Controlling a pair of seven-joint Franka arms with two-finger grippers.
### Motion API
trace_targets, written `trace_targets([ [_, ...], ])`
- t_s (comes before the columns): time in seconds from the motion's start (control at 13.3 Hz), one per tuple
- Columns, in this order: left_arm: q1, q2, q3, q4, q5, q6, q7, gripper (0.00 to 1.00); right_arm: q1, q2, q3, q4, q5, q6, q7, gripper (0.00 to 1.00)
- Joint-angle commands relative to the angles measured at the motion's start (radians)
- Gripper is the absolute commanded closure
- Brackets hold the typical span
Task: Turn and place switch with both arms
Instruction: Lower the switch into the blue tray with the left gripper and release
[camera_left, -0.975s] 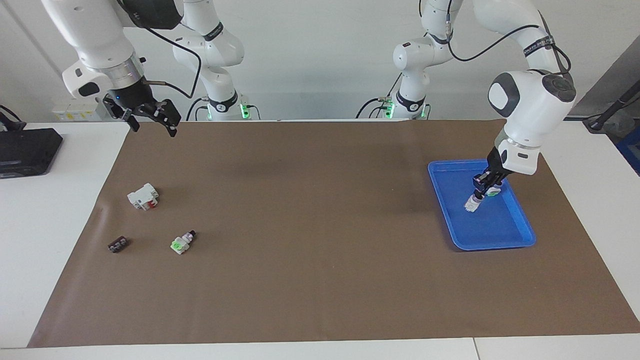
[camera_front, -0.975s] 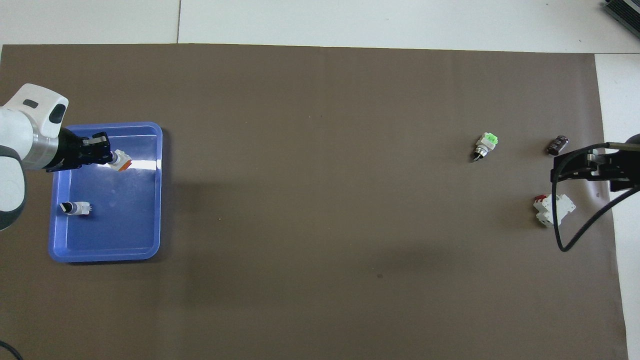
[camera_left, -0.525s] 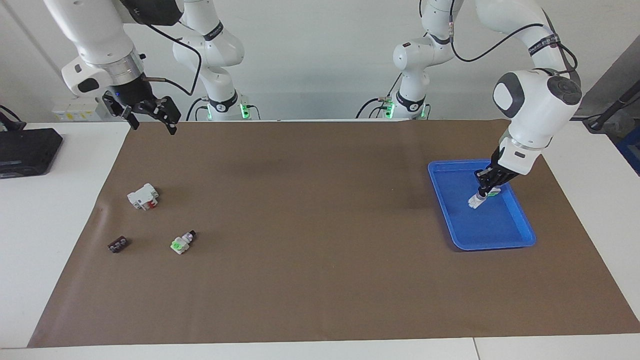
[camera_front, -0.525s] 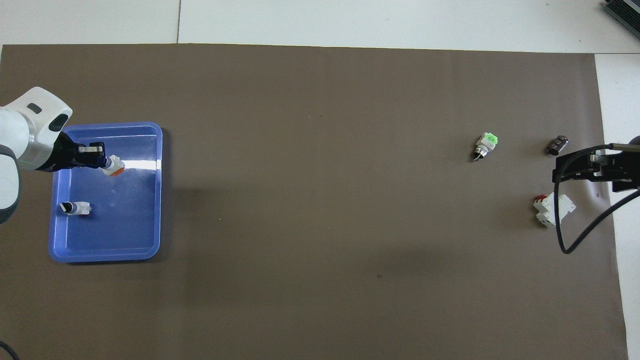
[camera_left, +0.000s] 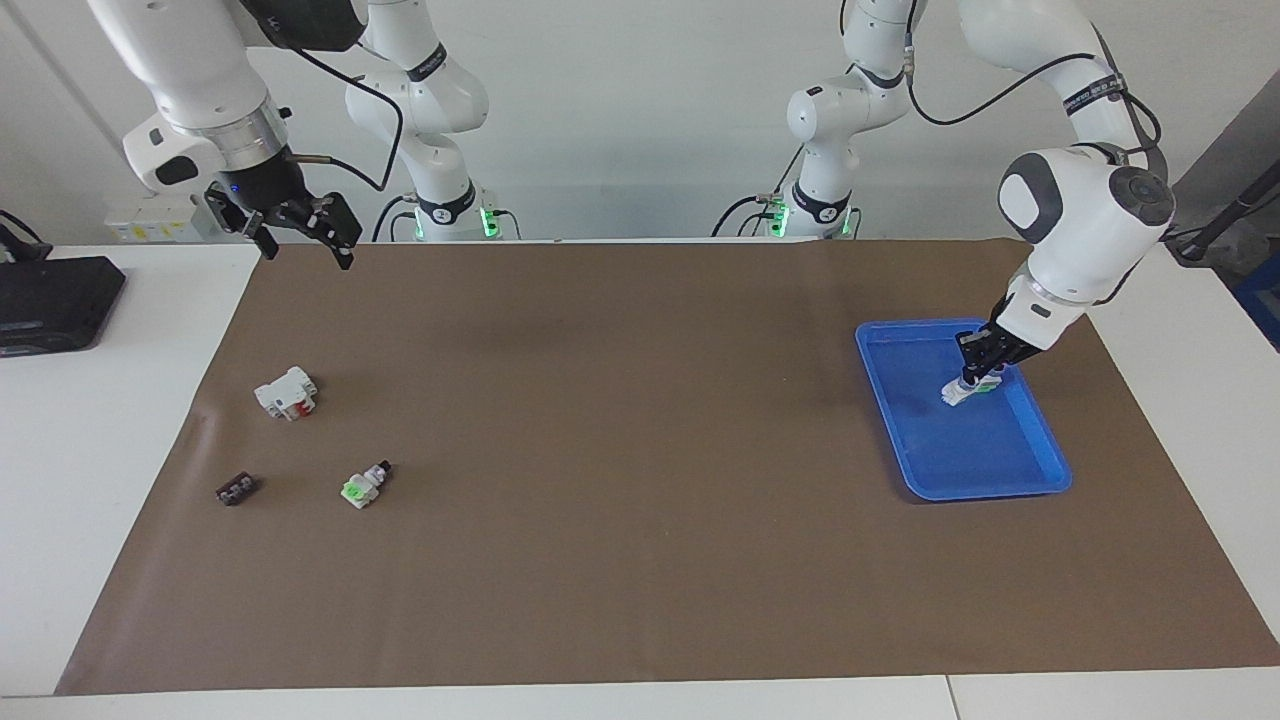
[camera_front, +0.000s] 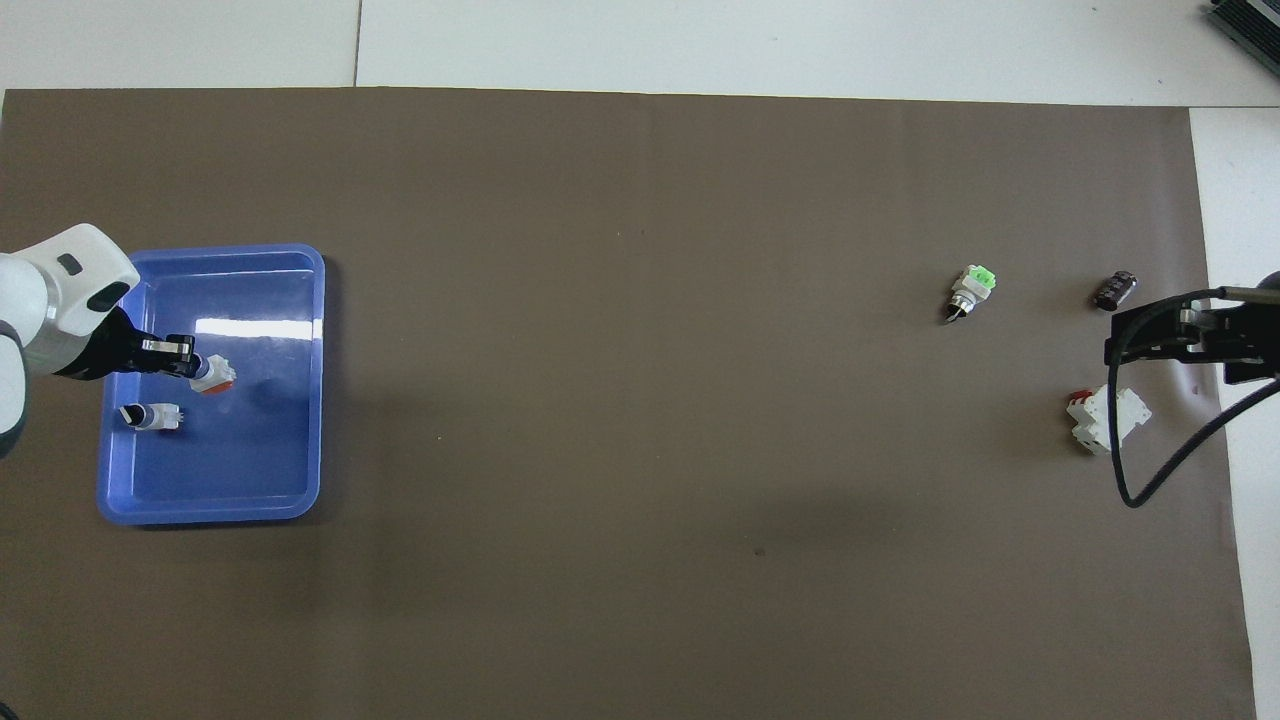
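Observation:
I need to let go of the switch, now held low inside the blue tray, with my left gripper on the bottom of the blue tray, snug (camera_front: 211, 407) against the block end of the other white switch.
The switch (camera_left: 953, 394) is a tiny white block with an orange face, seen in the overhead view (camera_front: 216, 378). My left gripper (camera_left: 968, 380) is shut on its knob end and holds it low inside the blue tray (camera_left: 985, 465), which also shows in the overhead view (camera_front: 255, 470). I cannot tell whether the switch touches the tray floor. My right gripper (camera_left: 305, 245) is open and empty, up in the air over the mat's corner at the right arm's end. It also shows in the overhead view (camera_front: 1130, 338).
A second white switch (camera_front: 152, 416) lies in the tray beside the held one. A green-faced switch (camera_left: 362, 486), a white block with red parts (camera_left: 286, 392) and a small dark part (camera_left: 235, 489) lie toward the right arm's end. A black box (camera_left: 50, 300) sits off the mat.
My left gripper has carried the switch across the tray toward the robots and lower, close to the second switch. The right gripper has hardly moved.

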Motion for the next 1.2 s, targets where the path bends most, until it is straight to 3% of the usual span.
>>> trace_targets([
  [0.0,0.026,-0.064,-0.002,-0.096,0.018,0.034,0.066,1.0,0.005,-0.012,-0.004,-0.009,0.004,0.01,0.007,0.0],
  [0.3,0.043,-0.072,-0.002,-0.124,0.017,0.046,0.184,1.0,0.005,-0.012,-0.004,-0.009,0.004,0.01,0.007,0.0],
  [0.67,0.045,-0.087,-0.002,-0.161,0.017,0.101,0.187,1.0,0.005,-0.012,-0.004,-0.009,0.004,0.01,0.007,0.0],
  [0.75,0.042,-0.082,-0.002,-0.155,0.017,0.103,0.187,0.85,0.005,-0.012,-0.004,-0.009,0.004,0.01,0.007,0.0],
  [0.82,0.037,-0.079,-0.002,-0.146,0.017,0.101,0.187,0.61,0.005,-0.012,-0.004,-0.009,0.004,0.01,0.007,0.0],
  [0.9,0.034,-0.075,-0.002,-0.13,0.017,0.101,0.187,0.43,0.005,-0.012,-0.004,-0.009,0.004,0.011,0.007,0.0],
  [1.12,0.015,-0.038,-0.007,-0.034,0.017,0.052,0.183,0.38,0.005,-0.012,-0.004,-0.009,0.004,0.01,0.007,0.0],
])
